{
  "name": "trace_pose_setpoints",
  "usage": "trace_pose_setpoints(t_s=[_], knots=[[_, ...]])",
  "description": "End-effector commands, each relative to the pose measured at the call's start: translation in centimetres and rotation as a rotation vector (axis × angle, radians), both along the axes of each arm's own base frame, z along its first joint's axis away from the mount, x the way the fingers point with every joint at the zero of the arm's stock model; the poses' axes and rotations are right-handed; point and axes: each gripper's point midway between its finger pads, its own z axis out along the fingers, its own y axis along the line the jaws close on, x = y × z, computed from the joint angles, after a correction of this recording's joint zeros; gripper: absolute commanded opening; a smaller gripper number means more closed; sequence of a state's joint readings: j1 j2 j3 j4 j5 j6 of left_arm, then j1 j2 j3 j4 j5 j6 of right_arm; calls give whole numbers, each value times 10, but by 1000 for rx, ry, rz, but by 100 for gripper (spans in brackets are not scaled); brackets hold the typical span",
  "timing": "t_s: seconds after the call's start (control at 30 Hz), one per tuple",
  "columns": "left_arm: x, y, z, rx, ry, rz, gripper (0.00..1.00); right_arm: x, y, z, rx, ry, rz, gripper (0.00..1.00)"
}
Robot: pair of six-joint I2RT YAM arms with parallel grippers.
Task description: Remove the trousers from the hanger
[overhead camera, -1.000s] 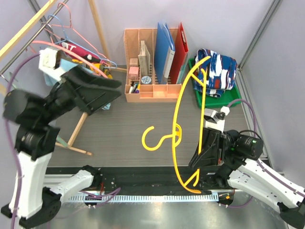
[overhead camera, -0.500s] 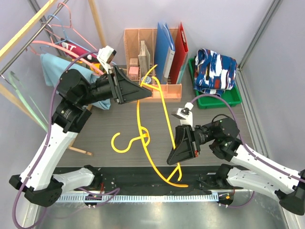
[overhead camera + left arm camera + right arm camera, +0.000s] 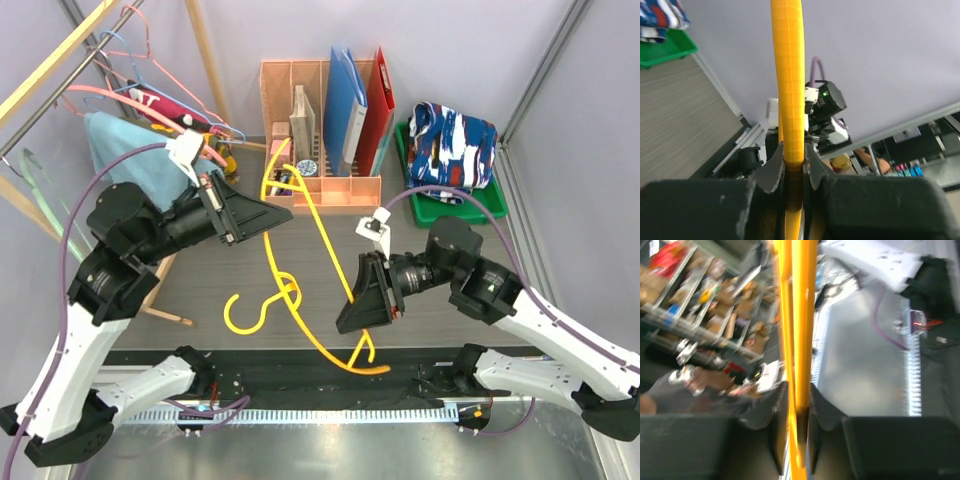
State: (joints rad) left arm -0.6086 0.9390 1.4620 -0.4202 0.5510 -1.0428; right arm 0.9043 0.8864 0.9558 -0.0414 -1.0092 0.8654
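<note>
My left gripper is going to hand the yellow hanger over to my right gripper, above the table beside the light blue trousers (image 3: 248,236).
A bare yellow hanger (image 3: 285,290) hangs tilted in the air above the middle of the table, with no cloth on it. My left gripper (image 3: 283,208) is shut on its upper arm; in the left wrist view the bar (image 3: 788,75) fills my left gripper (image 3: 792,150). My right gripper (image 3: 345,322) sits at the lower arm. There the bar (image 3: 802,315) runs between the jaws of my right gripper (image 3: 797,390), which stand slightly open, a thin gap on one side. Navy-white-red print trousers (image 3: 455,140) lie folded in the green tray (image 3: 480,205). Light blue trousers (image 3: 110,150) hang on the rack at left.
An orange desk organizer (image 3: 320,190) with blue and red folders stands at the back centre. A wooden clothes rack (image 3: 160,280) with several hangers occupies the left side. The print garment (image 3: 660,15) and tray (image 3: 670,50) also show in the left wrist view.
My left arm swung in from the rack and shut on the hanger's upper arm. The hanger moved left and tilted. My right gripper's jaws loosened around the lower arm.
</note>
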Motion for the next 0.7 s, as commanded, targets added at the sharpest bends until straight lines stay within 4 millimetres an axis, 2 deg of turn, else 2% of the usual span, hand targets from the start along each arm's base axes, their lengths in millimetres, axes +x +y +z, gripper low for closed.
trace_pose_setpoints(t_s=[0.0, 0.07, 0.1, 0.17, 0.2, 0.27, 0.3, 0.33, 0.37, 0.43, 0.47, 0.53, 0.57, 0.63, 0.67], knots=[[26, 37, -18, 36, 106, 312, 0, 56, -17, -57, -383, -179, -356, 48], [30, 52, -21, 26, 155, 404, 1, 76, -42, -78, -562, -248, -487, 59], [31, 62, -27, 27, 183, 456, 1, 106, -60, -89, -666, -315, -658, 66], [41, 79, -30, 0, 224, 572, 1, 128, -89, -102, -815, -380, -797, 71], [42, 85, -34, 8, 247, 603, 1, 146, -102, -108, -901, -441, -870, 74], [50, 98, -37, 7, 281, 697, 0, 160, -110, -109, -969, -516, -926, 76], [52, 102, -43, 21, 302, 725, 0, 177, -119, -108, -1036, -591, -1000, 78], [53, 109, -41, 11, 309, 761, 0, 181, -117, -104, -1049, -641, -1013, 79], [58, 117, -42, 0, 316, 815, 0, 189, -110, -90, -1012, -689, -1053, 79], [61, 127, -45, 3, 332, 874, 0, 204, -111, -68, -995, -816, -1146, 81], [65, 134, -47, 5, 335, 918, 0, 210, -100, -47, -905, -839, -1193, 82], [67, 136, -49, 13, 340, 938, 0, 215, -95, -20, -807, -906, -1215, 83], [68, 138, -49, 12, 343, 947, 0, 218, -87, 5, -696, -907, -1259, 84], [68, 139, -50, 19, 347, 958, 0, 218, -82, 29, -601, -977, -1252, 87], [68, 140, -51, 20, 348, 958, 0, 214, -72, 48, -500, -1044, -1209, 89]])
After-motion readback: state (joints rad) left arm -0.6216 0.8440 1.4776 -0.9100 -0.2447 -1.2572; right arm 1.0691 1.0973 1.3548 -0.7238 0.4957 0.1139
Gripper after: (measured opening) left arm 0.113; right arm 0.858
